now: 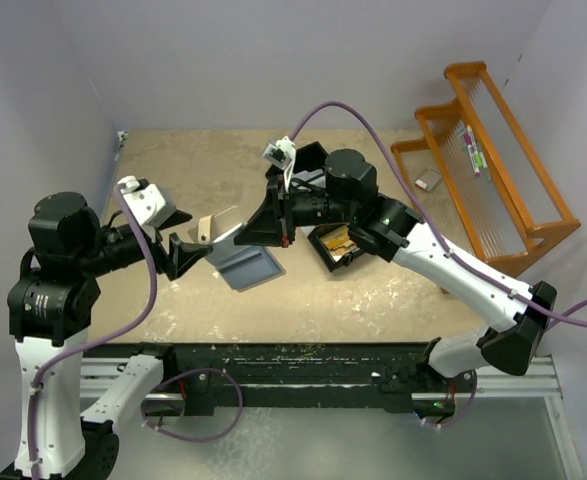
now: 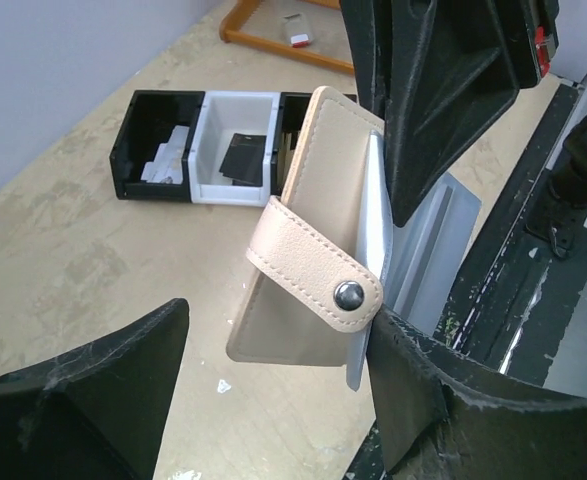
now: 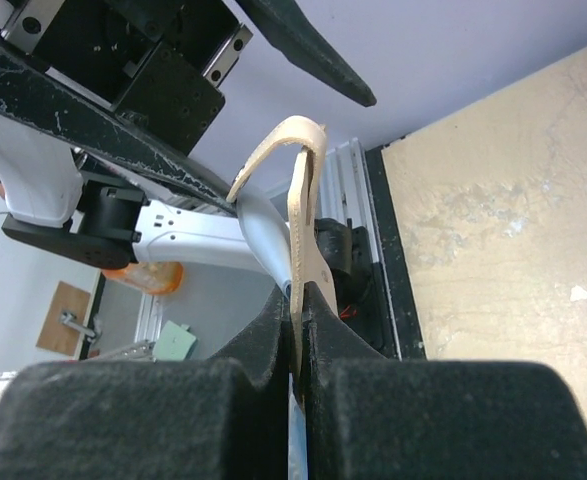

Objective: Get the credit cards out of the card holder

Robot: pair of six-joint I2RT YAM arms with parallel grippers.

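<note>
Next, my right gripper opens and takes the tan cover (image 2: 335, 150) and the pale inner flap together again, as my left gripper is now closing around the strap end and will hold the card holder meanwhile.
The card holder (image 1: 235, 250) is open, its tan outer face (image 2: 318, 210) and snap strap (image 2: 318, 272) towards the left wrist camera and its pale blue-grey inside (image 1: 250, 267) facing up. My right gripper (image 1: 260, 228) is shut on the holder's tan edge (image 3: 298, 215) and holds it tilted above the table. My left gripper (image 1: 187, 252) is open, and the holder's lower end sits between its fingers, close to the right finger (image 2: 443, 400). No card shows in the holder.
A black three-compartment tray (image 2: 153, 150) (image 1: 338, 250), with a white middle bin holding a dark card (image 2: 239, 155), lies behind the holder, partly under my right arm. An orange wire rack (image 1: 493, 160) stands at the right. The table's black front rail (image 1: 303, 360) is near.
</note>
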